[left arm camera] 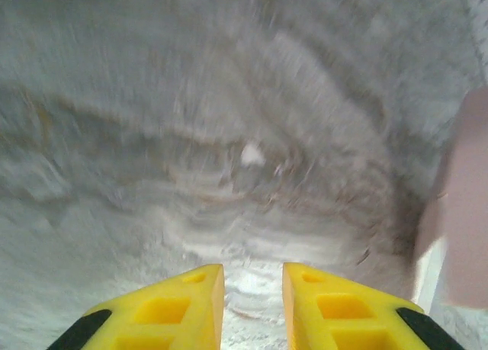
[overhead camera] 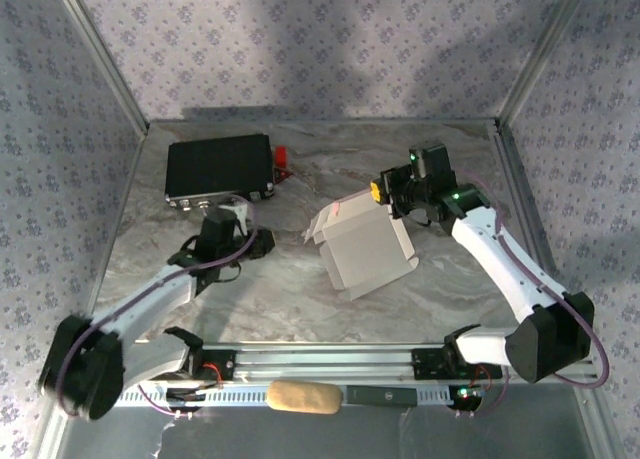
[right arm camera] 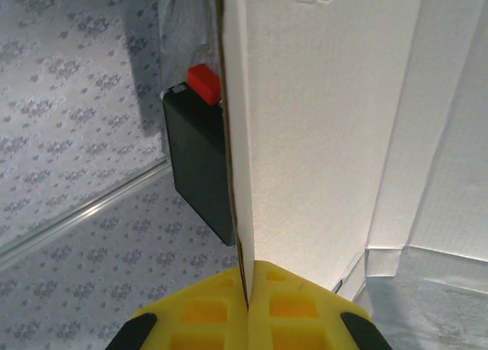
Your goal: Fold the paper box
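Observation:
The paper box's side flap splays out beside the box side my right gripper holds, so next I open my left gripper wider and take that flap (overhead camera: 316,225) before folding.
The paper box (overhead camera: 365,247) is a pale pink, partly folded sheet held tilted above the middle of the marble table (overhead camera: 300,289). My right gripper (overhead camera: 380,193) grips its upper right edge. In the right wrist view the yellow fingers (right arm camera: 206,312) are pinched on a thin wall of the paper box (right arm camera: 320,136), whose whitish inside faces the camera. My left gripper (overhead camera: 266,242) hovers low over the table, left of the box and apart from it. In the left wrist view the left gripper (left arm camera: 253,268) has a narrow gap with nothing in it, and the paper box (left arm camera: 467,205) shows at the right edge, blurred.
A black case (overhead camera: 220,167) lies at the back left, with a small red part (overhead camera: 283,157) at its right end; the black case (right arm camera: 200,163) also stands behind the held sheet. A tan oblong object (overhead camera: 302,397) rests on the front rail. Patterned walls enclose the table.

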{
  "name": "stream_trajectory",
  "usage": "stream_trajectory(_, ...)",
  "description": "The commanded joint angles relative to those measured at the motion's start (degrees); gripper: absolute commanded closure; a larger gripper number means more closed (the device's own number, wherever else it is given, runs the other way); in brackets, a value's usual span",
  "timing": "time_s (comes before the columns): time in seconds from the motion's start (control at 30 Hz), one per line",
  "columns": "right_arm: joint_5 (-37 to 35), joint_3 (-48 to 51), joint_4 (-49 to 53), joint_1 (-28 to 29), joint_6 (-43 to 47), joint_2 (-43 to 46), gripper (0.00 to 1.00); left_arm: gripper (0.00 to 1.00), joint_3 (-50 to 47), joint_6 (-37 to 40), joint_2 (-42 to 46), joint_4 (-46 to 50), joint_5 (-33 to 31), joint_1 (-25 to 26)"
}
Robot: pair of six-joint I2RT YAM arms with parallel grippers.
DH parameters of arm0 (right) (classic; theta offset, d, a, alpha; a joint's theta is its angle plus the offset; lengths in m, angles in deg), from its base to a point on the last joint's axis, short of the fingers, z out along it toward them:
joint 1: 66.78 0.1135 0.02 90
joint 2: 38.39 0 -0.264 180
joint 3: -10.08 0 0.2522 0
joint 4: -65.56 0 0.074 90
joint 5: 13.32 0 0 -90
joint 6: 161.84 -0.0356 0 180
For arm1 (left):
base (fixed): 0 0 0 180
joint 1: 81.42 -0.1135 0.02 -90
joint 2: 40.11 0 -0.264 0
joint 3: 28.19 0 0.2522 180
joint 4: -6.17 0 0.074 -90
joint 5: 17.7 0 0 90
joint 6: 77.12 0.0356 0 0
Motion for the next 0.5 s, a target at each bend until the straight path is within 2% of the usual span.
stream_trajectory(0.0,2.0,0.9,-1.2,-0.7,-3.6,0.7,1.0,0.76,-2.0,-8.5,-5.8,-23.1,9.1,-0.1)
stream_trajectory(0.13,4.2,1.9,-3.6,-2.4,-6.4,0.4,1.0,0.75,-3.9,-14.3,-13.8,-41.7,11.1,0.5)
stream_trajectory(0.23,6.0,3.2,-6.7,-3.8,-9.5,0.5,1.0,0.75,-4.0,-17.9,-19.8,-52.2,11.9,1.0)
stream_trajectory(0.47,6.9,3.1,-7.0,-6.3,-11.2,1.7,1.0,0.74,-3.9,-26.8,-33.7,-75.5,12.4,3.3)
